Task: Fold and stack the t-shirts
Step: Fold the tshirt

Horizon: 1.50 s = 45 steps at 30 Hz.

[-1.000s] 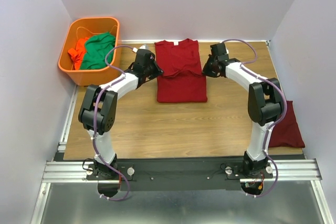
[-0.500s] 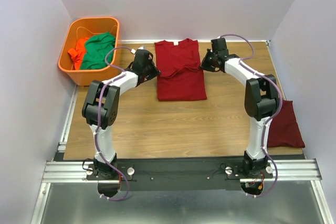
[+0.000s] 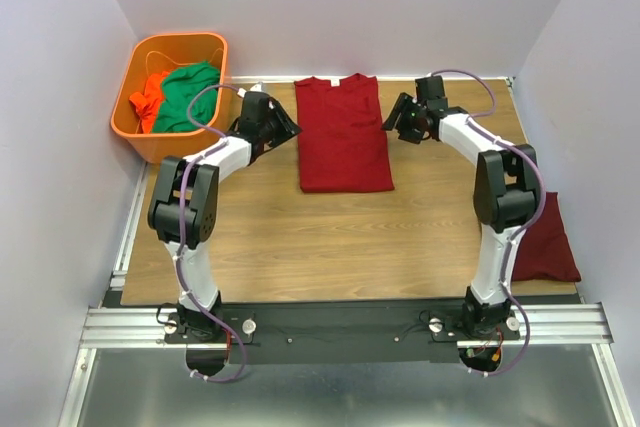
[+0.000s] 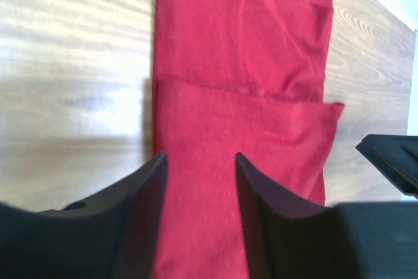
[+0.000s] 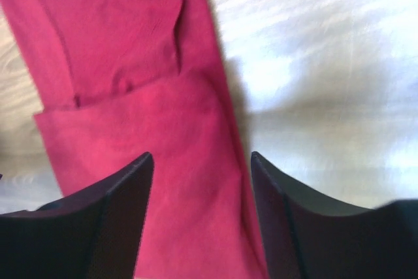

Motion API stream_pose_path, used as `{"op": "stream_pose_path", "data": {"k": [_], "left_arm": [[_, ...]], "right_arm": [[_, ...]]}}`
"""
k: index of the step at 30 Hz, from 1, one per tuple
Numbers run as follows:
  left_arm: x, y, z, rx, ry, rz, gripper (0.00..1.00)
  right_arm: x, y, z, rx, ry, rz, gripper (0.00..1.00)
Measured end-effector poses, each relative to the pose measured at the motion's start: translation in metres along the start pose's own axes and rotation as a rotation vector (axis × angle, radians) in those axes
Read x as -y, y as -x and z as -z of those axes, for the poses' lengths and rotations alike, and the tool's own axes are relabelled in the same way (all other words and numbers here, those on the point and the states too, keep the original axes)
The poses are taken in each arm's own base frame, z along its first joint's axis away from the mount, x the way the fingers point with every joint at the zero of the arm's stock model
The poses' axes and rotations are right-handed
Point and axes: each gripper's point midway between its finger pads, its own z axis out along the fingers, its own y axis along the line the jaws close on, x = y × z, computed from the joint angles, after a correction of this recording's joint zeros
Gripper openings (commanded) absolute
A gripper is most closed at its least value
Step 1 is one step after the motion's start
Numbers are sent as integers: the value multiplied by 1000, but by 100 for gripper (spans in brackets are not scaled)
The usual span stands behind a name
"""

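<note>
My right gripper is going to close on the near corner [image 3: 392, 189] of the maroon t-shirt at the back middle, on the side toward the second folded t-shirt.
A maroon t-shirt [image 3: 343, 142] lies flat at the back middle of the table as a long rectangle, its sides folded in. My left gripper [image 3: 289, 129] is open just off its left edge. In the left wrist view the left gripper [image 4: 199, 155] hovers above the t-shirt [image 4: 241, 63] with only cloth showing between the fingers. My right gripper [image 3: 394, 124] is open by the right edge. The right wrist view shows the right gripper [image 5: 201, 155] over the t-shirt [image 5: 130, 63], holding nothing. A second folded maroon t-shirt [image 3: 546, 242] lies at the table's right edge.
An orange basket [image 3: 150, 142] stands at the back left corner with a green garment [image 3: 190, 92] and a bright orange garment [image 3: 152, 97] inside. Walls close in on the left, back and right. Bare wood [image 3: 330, 237] stretches in front of the shirt.
Both grippers went from shut to open and let go of the shirt's bottom end, which is folded over onto its middle. The shirt now lies smooth and flat, and both grippers have drawn slightly outward from it.
</note>
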Motion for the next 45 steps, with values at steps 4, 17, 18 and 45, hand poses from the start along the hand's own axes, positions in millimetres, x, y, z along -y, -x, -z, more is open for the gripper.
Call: {"op": "stream_pose_path", "data": {"k": [4, 17, 18, 45], "left_arm": [[14, -22, 16, -31, -19, -19, 5], [22, -122, 23, -206, -15, -76, 0], [15, -128, 22, -216, -1, -75, 0], [-8, -132, 64, -203, 33, -105, 37]], "right_arm": [[-19, -16, 21, -3, 34, 35, 59], [3, -127, 30, -196, 44, 29, 56], [7, -132, 31, -197, 46, 16, 56], [45, -148, 89, -149, -13, -19, 48]]}}
